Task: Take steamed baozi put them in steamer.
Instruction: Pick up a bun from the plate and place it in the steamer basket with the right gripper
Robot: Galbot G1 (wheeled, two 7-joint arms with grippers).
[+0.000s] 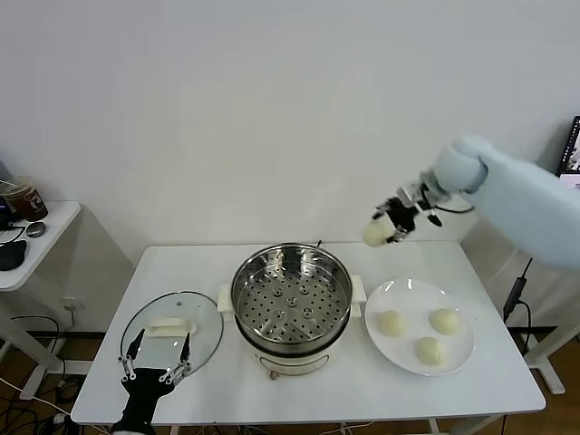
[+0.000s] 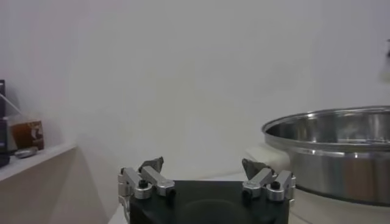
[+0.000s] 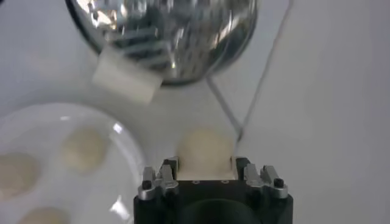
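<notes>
Next, I release the baozi, which hangs above the table's back now, from my right gripper on the back part of the steamer's perforated tray [image 1: 290,275], just behind its middle.
My right gripper [image 1: 385,227] is shut on a cream-white baozi [image 1: 375,233] and holds it in the air above the table's back, to the right of the steamer [image 1: 291,295]. In the right wrist view the baozi [image 3: 205,150] sits between the fingers, with the steamer [image 3: 164,36] beyond. Three more baozi [image 1: 391,323] [image 1: 445,321] [image 1: 430,350] lie on the white plate [image 1: 399,294]. The steamer's perforated tray holds nothing. My left gripper [image 1: 156,358] is open and parked low at the table's front left, by the glass lid [image 1: 172,326].
The glass lid with its white handle lies flat left of the steamer. A side table [image 1: 36,240] with a cup and mouse stands at the far left. The steamer's steel wall [image 2: 332,152] shows in the left wrist view.
</notes>
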